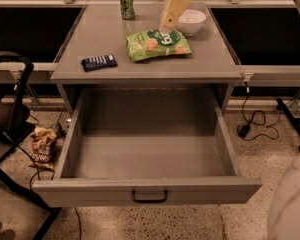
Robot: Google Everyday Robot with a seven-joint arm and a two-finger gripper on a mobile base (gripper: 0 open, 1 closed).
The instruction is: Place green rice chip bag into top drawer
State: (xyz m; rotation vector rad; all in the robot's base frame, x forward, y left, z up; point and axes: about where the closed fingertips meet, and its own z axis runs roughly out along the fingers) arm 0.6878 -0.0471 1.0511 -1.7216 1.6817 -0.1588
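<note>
My gripper needs to grip the green rice chip bag at the end (139, 45) that is nearest the dark blue bar.
The green rice chip bag (157, 44) lies flat on the grey cabinet top (105, 39), right of the middle, just in front of a white bowl (191, 21). The top drawer (147, 191) stands pulled wide open below, empty inside, with its black handle (149, 197) at the front. My gripper (173, 9) hangs over the bag's far edge, pointing down at it, between the bag and the bowl.
A green drink can (126, 2) stands at the back of the top. A dark blue bar (99, 61) lies at the left front. A brown-orange snack bag (42, 144) lies on the floor at left, by a black frame (15, 99). Cables (250, 124) run at right.
</note>
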